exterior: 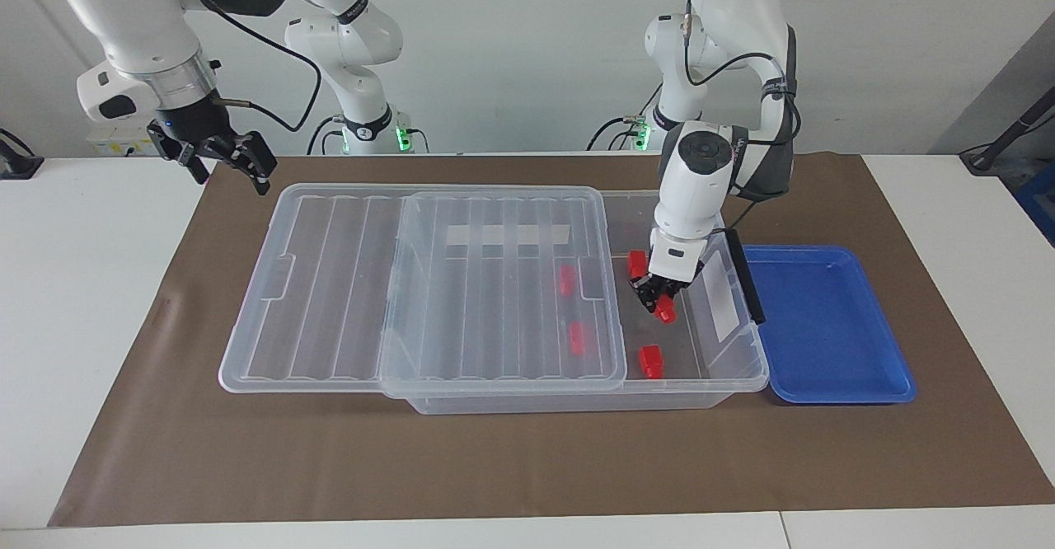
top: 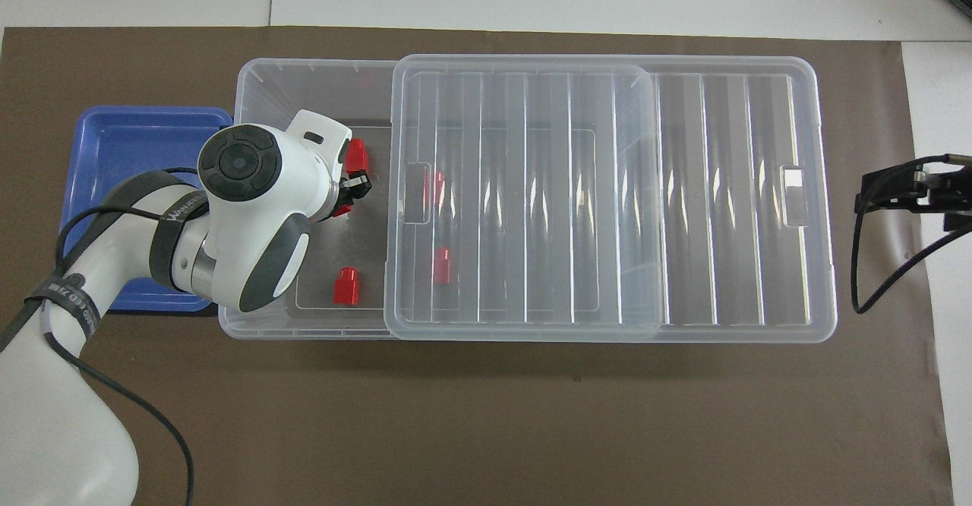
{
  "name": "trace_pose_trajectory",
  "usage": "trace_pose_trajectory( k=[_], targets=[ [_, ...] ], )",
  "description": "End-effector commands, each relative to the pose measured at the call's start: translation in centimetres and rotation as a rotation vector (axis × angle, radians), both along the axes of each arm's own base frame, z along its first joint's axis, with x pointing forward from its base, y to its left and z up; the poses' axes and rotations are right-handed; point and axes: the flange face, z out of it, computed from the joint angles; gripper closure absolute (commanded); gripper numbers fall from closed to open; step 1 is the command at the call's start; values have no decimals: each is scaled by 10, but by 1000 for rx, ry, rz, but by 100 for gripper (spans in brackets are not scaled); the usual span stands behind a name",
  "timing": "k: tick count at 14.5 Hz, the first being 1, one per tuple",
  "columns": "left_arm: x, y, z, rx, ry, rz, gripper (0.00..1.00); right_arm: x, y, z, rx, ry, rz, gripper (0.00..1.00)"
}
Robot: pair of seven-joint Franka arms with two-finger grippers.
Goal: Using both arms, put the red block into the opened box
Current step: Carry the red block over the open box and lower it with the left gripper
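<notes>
Next, I release the red block on the uncovered box's bottom between the two loose red blocks [top: 344, 206] with my left gripper.
My left gripper [exterior: 659, 300] is shut on a red block [exterior: 665, 311] and hangs low inside the uncovered end of the clear box [exterior: 746, 380]. From overhead, the left arm's wrist hides most of the gripper [top: 351, 193] and only a sliver of the held block [top: 342, 210] shows. The ribbed clear lid [exterior: 494, 302] is slid toward the right arm's end and covers most of the box. My right gripper [exterior: 221, 156] waits open, raised over the mat off that end of the lid, holding nothing.
Two loose red blocks [exterior: 636, 262] [exterior: 651, 361] lie on the uncovered box floor. Two more [exterior: 566, 279] [exterior: 578, 338] show through the lid. An empty blue tray [exterior: 824, 326] sits on the brown mat against the box at the left arm's end.
</notes>
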Motion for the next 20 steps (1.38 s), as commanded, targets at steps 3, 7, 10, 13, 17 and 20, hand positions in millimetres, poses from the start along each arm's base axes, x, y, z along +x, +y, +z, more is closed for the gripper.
trace_pose_trajectory(
  k=[3, 7, 10, 13, 17, 20],
  targets=[
    [1, 0, -28, -1, -27, -8, 100, -2, 1, 6, 39, 10, 19, 0],
    [-5, 2, -40, 16, -23, -25, 100, -2, 1, 5, 39, 5, 17, 0],
    [-6, 2, -42, 15, -24, -25, 100, -2, 1, 5, 39, 5, 17, 0],
    [-6, 4, -43, 15, -22, -22, 100, -2, 1, 5, 38, 5, 16, 0],
    [-4, 7, -42, 7, -30, 16, 15, -2, 1, 3, 39, 7, 14, 0],
    [-4, 7, -42, 7, -30, 18, 0, -2, 1, 3, 38, 2, 11, 0]
  ],
)
